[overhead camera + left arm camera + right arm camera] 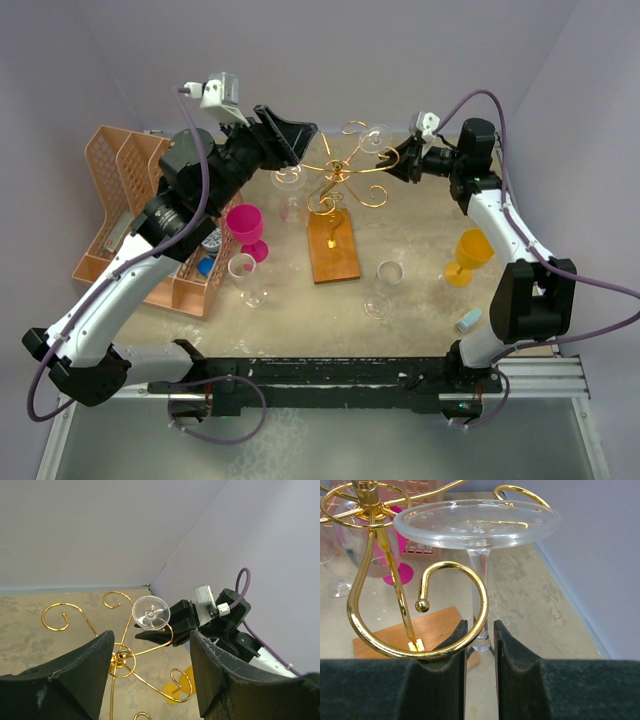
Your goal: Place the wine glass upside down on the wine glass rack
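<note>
My right gripper is going to let go of the clear wine glass, with its foot hanging on the curled rack arm (389,151) (454,607) nearest my right gripper.
The gold wire rack (340,182) stands on its reddish-brown wooden base (333,250) at the table's middle back. My right gripper (397,160) is shut on the stem of a clear wine glass (375,138), held upside down with its foot uppermost. In the right wrist view the stem (479,580) is behind a curled rack arm (451,566), still outside it, and runs down between my fingers (480,626). The foot (477,522) sits above the curl. My left gripper (288,135) is open and empty, hovering above the rack's left side (151,639). It looks down on the glass foot (151,612).
A peach lattice organiser (130,205) lies at the left. A pink glass (245,225), clear glasses (245,275) (385,280) (290,185), an orange glass (470,250) and a small light-blue object (467,320) surround the rack. Walls close off the back and right.
</note>
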### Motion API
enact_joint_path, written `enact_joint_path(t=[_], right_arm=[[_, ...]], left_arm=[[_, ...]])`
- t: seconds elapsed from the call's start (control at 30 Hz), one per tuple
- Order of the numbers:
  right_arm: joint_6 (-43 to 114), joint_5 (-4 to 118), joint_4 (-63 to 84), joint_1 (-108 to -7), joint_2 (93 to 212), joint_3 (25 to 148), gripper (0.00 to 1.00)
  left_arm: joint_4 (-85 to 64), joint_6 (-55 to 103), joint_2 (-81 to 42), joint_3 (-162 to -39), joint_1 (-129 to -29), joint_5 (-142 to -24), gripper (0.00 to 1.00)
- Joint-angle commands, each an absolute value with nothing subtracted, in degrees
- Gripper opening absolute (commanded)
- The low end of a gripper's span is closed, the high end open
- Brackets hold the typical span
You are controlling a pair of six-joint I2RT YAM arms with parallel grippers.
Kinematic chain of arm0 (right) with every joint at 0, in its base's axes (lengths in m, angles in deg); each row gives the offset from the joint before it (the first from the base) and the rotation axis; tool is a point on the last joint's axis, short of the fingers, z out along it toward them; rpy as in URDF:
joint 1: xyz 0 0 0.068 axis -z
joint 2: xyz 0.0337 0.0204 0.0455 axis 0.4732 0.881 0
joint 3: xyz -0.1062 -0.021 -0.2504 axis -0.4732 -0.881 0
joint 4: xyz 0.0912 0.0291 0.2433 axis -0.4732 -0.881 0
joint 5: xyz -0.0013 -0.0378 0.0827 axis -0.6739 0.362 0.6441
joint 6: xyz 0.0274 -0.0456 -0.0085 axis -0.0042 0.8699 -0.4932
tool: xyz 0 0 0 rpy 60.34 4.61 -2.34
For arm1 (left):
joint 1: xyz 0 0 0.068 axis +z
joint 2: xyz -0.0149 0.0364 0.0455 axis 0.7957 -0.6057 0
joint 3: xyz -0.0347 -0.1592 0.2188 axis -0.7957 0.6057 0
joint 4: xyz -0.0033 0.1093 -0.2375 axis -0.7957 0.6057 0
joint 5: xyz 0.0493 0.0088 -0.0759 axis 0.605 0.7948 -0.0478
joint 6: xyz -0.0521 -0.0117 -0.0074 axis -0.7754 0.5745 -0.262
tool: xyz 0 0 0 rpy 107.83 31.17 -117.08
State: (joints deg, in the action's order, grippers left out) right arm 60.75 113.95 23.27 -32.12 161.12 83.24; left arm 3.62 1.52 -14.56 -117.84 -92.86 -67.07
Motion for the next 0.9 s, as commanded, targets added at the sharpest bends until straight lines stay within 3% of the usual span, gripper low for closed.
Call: enact_joint_path(t=[0.0, 0.13, 0.87], right_arm=[[62.9, 116.5, 23.0, -33.5, 158.8, 83.4, 0.00], [66.8, 116.8, 17.7, -33.6, 159.7, 85.7, 0.00], [67.5, 115.2, 19.1, -33.6, 150.6, 79.4, 0.00]], left_arm=[[2.1, 2.4, -12.4, -118.3, -92.6, -66.0, 0.59], [2.2, 2.6, -12.3, -118.6, -92.6, -66.0, 0.60], [1.9, 2.6, -12.9, -118.6, -92.6, -66.2, 0.59]])
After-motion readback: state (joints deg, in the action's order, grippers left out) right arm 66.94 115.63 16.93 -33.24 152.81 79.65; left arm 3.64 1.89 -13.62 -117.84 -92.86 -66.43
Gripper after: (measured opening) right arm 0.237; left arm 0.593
